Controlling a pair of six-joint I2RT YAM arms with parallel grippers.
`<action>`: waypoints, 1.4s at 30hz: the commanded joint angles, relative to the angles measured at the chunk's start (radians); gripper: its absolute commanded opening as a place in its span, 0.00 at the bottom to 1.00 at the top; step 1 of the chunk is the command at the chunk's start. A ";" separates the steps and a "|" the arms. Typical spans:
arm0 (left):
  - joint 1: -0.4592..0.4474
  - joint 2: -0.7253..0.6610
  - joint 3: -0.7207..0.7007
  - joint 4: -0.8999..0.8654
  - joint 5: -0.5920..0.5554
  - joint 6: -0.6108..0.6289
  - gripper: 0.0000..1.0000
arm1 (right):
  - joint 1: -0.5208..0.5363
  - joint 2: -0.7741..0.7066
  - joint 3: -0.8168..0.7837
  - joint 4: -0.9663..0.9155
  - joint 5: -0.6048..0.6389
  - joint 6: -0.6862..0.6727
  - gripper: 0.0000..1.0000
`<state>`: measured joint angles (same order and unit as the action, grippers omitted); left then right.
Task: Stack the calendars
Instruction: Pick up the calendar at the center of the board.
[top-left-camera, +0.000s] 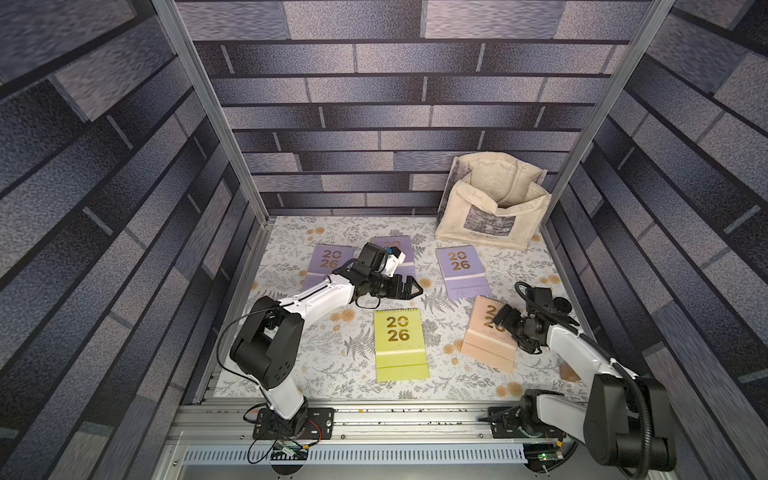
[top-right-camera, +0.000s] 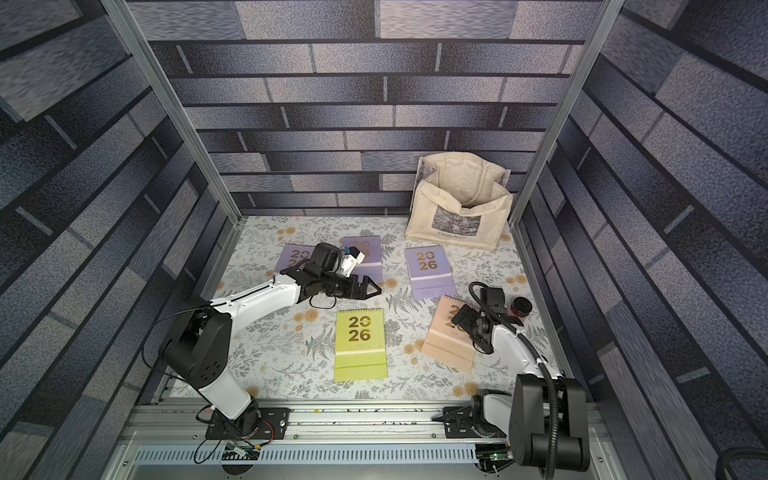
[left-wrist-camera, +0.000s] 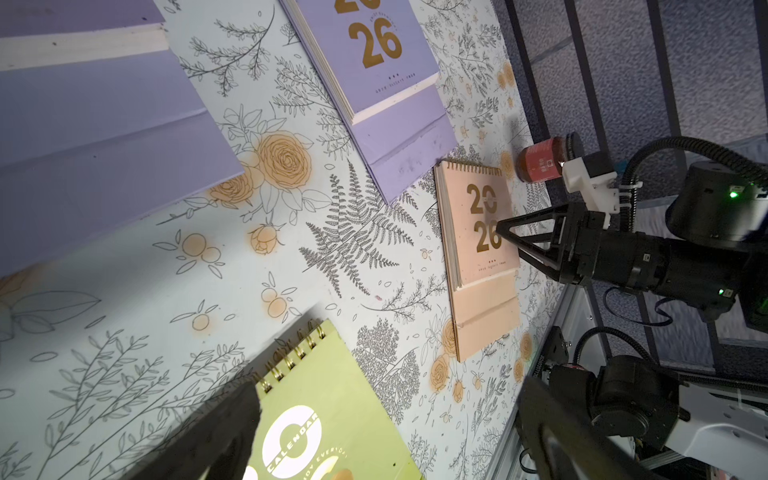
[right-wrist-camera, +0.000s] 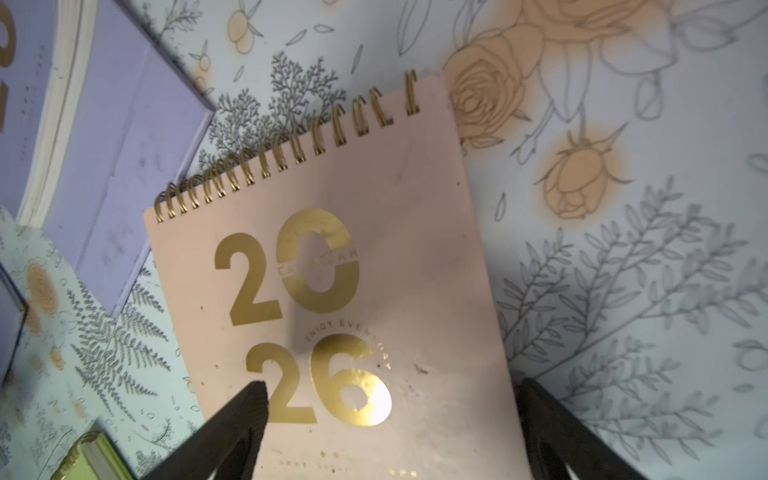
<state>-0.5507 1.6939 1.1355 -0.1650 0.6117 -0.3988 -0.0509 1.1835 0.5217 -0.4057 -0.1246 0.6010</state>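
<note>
Next, I close my right gripper on the side edge (top-left-camera: 517, 329) (right-wrist-camera: 514, 392) of the peach calendar, beside its lower gold digits and facing away from the yellow-green calendar.
Five flat calendars lie on the floral mat. Three lavender ones sit at the back: left (top-left-camera: 326, 266), middle (top-left-camera: 397, 246) partly hidden under my left wrist, and right (top-left-camera: 461, 270). The yellow-green calendar (top-left-camera: 401, 345) is front centre and the peach one (top-left-camera: 482, 345) front right. My left gripper (top-left-camera: 409, 287) hovers open above the mat, just behind the yellow-green calendar (left-wrist-camera: 332, 395). My right gripper (right-wrist-camera: 390, 399) is open low over the peach calendar (right-wrist-camera: 374, 208). One of its fingers (right-wrist-camera: 249, 411) stands over the cover and the other at the calendar's edge.
A cream tote bag (top-left-camera: 494, 208) stands open at the back right corner. A small red jar with a black lid (top-right-camera: 521, 307) sits by the right wall behind my right wrist. Patterned walls close in three sides, and a metal rail (top-left-camera: 415, 419) runs along the front.
</note>
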 joint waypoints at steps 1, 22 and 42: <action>-0.016 0.025 0.048 -0.044 0.035 0.037 1.00 | 0.001 0.010 -0.011 -0.017 -0.104 -0.024 0.92; -0.134 0.236 0.253 -0.155 0.094 0.067 1.00 | 0.058 0.086 0.027 0.029 -0.236 -0.100 0.81; -0.234 0.448 0.444 -0.294 0.007 0.031 1.00 | 0.059 0.093 -0.010 0.038 -0.249 -0.119 0.76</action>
<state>-0.7734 2.1193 1.5379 -0.4004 0.6586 -0.3664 -0.0002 1.2667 0.5404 -0.3538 -0.3561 0.4992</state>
